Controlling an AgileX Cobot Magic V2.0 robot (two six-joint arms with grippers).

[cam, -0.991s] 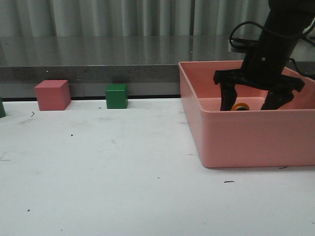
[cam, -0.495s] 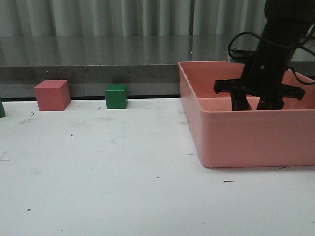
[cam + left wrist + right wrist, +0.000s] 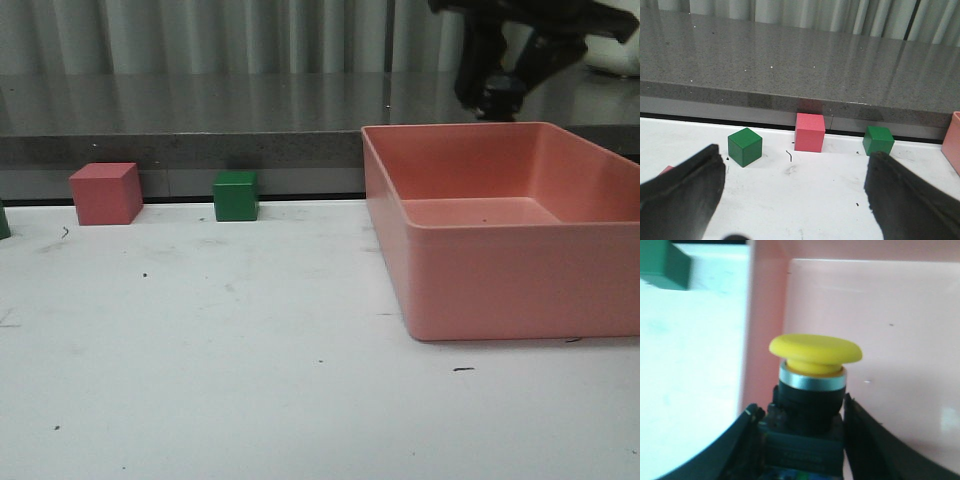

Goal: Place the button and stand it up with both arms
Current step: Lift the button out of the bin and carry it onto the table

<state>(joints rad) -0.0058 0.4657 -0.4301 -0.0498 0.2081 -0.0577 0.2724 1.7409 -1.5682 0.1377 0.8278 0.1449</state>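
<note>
The robot's right gripper needs to release the button on the white table [image 3: 216, 300], well in front of the green cube nearest the pink bin.
The button [image 3: 815, 350] has a round yellow cap, a silver ring, a black neck and a dark blocky base. My right gripper [image 3: 800, 412] is shut on that base, with the cap pointing away from the wrist. In the front view this right gripper [image 3: 503, 98] hangs high above the back rim of the pink bin [image 3: 500, 285], and the button there is only a dark shape between the fingers. In the left wrist view my left gripper [image 3: 795, 200] is open over bare white table with nothing between its fingers. The left arm is outside the front view.
A pink cube [image 3: 105, 193] and a green cube [image 3: 236, 195] stand against the grey ledge [image 3: 200, 130] at the back left. The left wrist view shows a nearer green cube [image 3: 745, 146], the pink cube [image 3: 809, 132] and a further green cube [image 3: 878, 140].
My right gripper was down inside the pink bin, open around the button there, and has closed on it and risen out of the bin to the top of the front view with it.
</note>
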